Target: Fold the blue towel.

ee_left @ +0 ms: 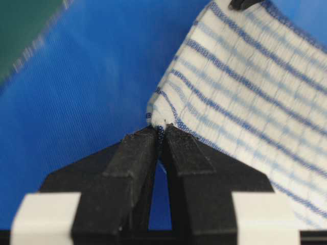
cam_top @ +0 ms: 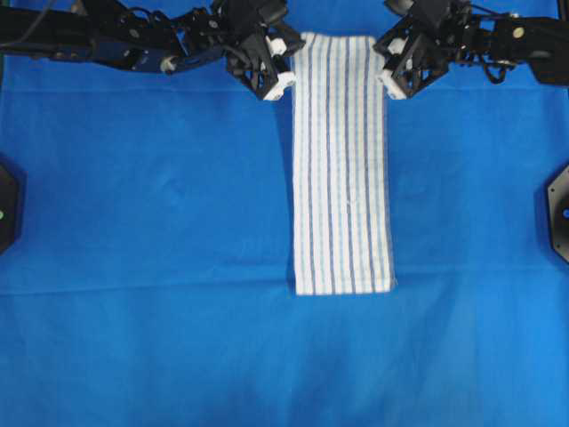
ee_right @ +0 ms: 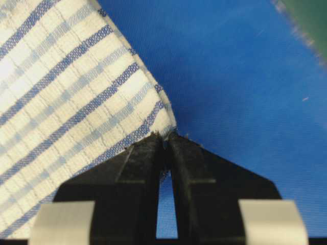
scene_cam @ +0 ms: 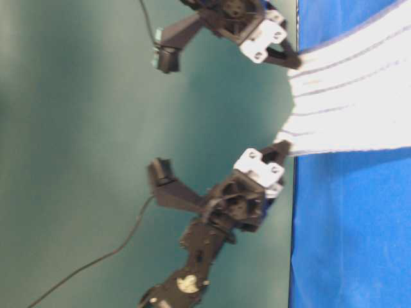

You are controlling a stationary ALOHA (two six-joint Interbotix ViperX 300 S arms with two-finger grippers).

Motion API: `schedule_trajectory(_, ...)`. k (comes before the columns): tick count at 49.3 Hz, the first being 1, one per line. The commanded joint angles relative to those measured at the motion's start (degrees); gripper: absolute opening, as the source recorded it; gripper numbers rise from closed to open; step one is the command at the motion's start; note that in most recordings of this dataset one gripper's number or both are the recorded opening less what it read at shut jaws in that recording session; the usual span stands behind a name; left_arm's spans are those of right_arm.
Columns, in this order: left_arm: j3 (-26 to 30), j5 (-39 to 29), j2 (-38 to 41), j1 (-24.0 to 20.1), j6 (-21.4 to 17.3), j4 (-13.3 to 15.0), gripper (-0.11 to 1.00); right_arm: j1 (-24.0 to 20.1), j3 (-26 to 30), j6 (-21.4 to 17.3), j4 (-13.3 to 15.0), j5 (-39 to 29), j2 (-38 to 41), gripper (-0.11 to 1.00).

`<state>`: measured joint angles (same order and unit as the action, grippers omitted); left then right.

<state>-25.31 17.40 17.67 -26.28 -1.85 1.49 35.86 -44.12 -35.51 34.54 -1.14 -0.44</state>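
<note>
Next, my right gripper releases its white, blue-striped towel corner just short of the towel's near corner on the same side (cam_top: pixel 387 253).
The towel (cam_top: pixel 342 169) is a long narrow strip of white cloth with fine blue stripes, lying down the middle of the table. My left gripper (cam_top: pixel 288 78) is at its far left corner and my right gripper (cam_top: pixel 386 76) at its far right corner. In the left wrist view, my left gripper (ee_left: pixel 161 130) is shut on the corner of the towel (ee_left: pixel 245 87). The right wrist view shows my right gripper (ee_right: pixel 167 138) shut on the other corner of the towel (ee_right: pixel 66 87). At table level, the held end of the towel (scene_cam: pixel 353 96) is raised off the table between the two grippers.
A plain blue covering (cam_top: pixel 142 222) spreads over the whole table. Black fixtures sit at the left edge (cam_top: pixel 7 205) and the right edge (cam_top: pixel 558 209). The black arms reach in from the left and right sides. A green backdrop (scene_cam: pixel 77 128) with a trailing cable stands behind.
</note>
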Motion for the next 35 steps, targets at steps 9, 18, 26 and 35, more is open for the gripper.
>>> schedule_trajectory(9, 1.32, -0.09, -2.81, -0.18, -0.88, -0.18, 0.03, 0.18, -0.09, -0.26, -0.09, -0.79, -4.57, 0.07)
schedule_trajectory(18, 1.14, -0.70, -2.99, 0.53, -0.97, -0.18, 0.03, -0.44, -0.79, -0.35, -0.70, -0.79, -5.01, 0.07)
schedule_trajectory(26, 0.00, -2.20, -3.69, 3.52, -0.97, -0.18, 0.03, -3.52, -3.34, -0.62, -2.37, -0.79, -6.94, 0.07)
schedule_trajectory(35, -2.81, -4.75, -6.33, 9.76, -0.35, -0.18, 0.03, -10.63, -8.44, -2.29, -4.31, -0.88, -11.34, 0.07)
